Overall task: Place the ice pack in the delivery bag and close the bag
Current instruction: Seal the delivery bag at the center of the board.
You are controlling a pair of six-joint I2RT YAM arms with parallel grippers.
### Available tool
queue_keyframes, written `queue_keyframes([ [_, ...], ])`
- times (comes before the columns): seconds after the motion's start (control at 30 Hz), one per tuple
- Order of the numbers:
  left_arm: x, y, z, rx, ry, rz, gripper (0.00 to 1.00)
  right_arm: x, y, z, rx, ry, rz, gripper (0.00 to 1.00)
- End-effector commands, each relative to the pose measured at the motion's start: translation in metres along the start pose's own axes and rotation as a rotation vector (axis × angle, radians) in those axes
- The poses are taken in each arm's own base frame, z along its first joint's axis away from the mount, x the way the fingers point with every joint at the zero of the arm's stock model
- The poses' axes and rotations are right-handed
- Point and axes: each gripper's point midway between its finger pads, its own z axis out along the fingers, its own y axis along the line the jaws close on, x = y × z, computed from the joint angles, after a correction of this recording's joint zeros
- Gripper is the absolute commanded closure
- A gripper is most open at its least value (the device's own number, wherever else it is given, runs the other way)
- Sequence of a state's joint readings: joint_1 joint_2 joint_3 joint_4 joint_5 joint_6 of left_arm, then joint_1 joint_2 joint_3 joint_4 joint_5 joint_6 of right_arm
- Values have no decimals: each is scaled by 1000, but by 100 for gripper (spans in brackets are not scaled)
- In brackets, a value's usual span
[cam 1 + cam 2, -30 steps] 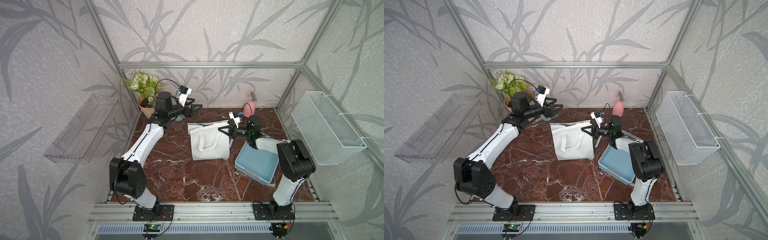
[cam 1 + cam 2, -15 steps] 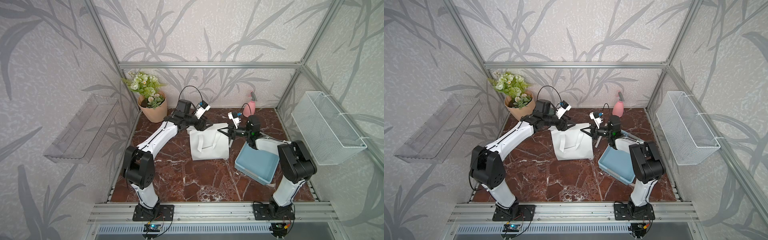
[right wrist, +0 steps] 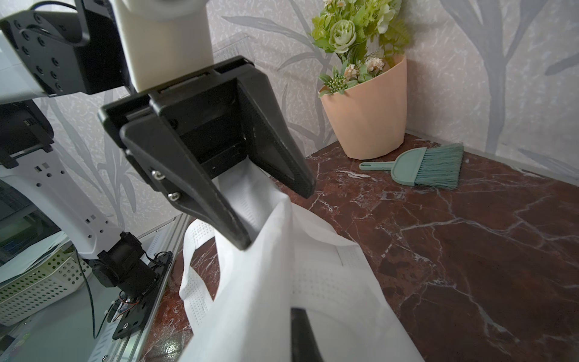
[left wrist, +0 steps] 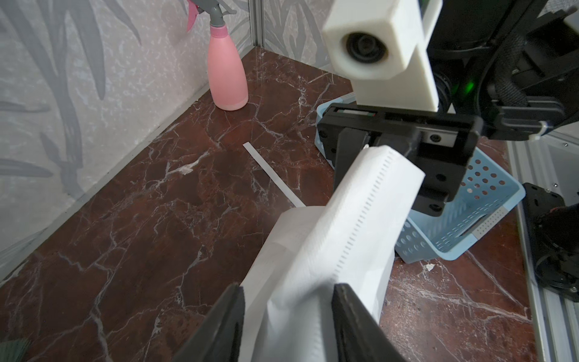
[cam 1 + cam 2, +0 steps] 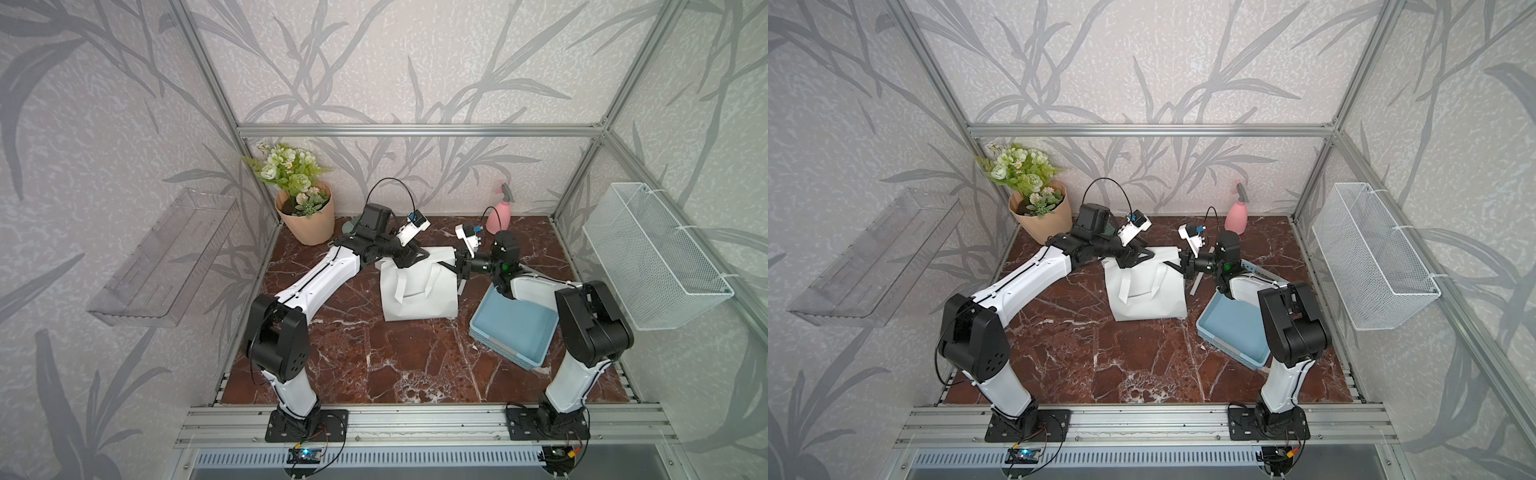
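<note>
Next, my right gripper opens and pinches the top edge [image 3: 282, 259] with fingers on either side, because the delivery bag's cloth hangs over one of its fingers.
The white delivery bag [image 5: 417, 291] stands mid-table, its loop handles hanging down the front. My right gripper [image 5: 455, 266] is shut on the bag's top edge at the right; in the right wrist view [image 3: 289, 313] the fabric covers all but one finger. My left gripper [image 5: 411, 261] is at the top edge on the left, open, its jaws astride a raised fold of the fabric [image 4: 360, 219]. The cloth is stretched between the two grippers. The blue tray is empty.
The blue tray [image 5: 503, 351] sits right of the bag, under the right arm. A potted plant [image 5: 307, 220] and a teal brush [image 3: 423, 169] stand at back left, a pink spray bottle [image 5: 500, 214] at back right. A wire basket [image 5: 652, 257] hangs on the right wall.
The left arm has swung from beside the plant pot over to the bag's top edge, and its jaws have narrowed around the fabric. The right gripper has kept its hold and place.
</note>
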State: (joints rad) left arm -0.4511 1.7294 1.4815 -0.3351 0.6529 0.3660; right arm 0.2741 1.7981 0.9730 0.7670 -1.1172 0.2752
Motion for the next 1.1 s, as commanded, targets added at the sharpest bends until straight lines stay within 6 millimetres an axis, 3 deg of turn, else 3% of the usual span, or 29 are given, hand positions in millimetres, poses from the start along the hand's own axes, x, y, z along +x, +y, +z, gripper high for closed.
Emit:
queue_keyframes([
  [0.0, 26, -6, 8, -2, 79, -4, 55, -9, 15, 4, -19, -6, -45, 100],
  [0.17, 33, -3, 13, -25, 96, -2, 61, -7, 15, 3, -2, 6, -40, 100],
  [0.23, 34, 1, 13, -48, 102, 5, 68, -5, 16, 2, 6, 9, -34, 97],
  [0.3, 35, 4, 13, -70, 106, 9, 68, -4, 16, 0, 26, 8, -31, 73],
  [0.37, 36, 5, 13, -75, 107, 11, 68, 4, 13, -2, 49, 15, -16, 55],
  [0.4, 36, 4, 13, -74, 106, 12, 68, -3, 20, -5, 56, 4, -36, 52],
  [0.7, 42, 0, 15, -65, 105, 14, 66, 9, 40, -26, 149, 24, -49, 30],
  [0.93, 39, -6, 13, -46, 88, 19, 65, -17, 22, -22, 206, -3, -27, 27],
  [1.07, 36, -9, 9, -42, 78, 31, 63, -20, 15, -16, 199, 2, -13, 28],
])
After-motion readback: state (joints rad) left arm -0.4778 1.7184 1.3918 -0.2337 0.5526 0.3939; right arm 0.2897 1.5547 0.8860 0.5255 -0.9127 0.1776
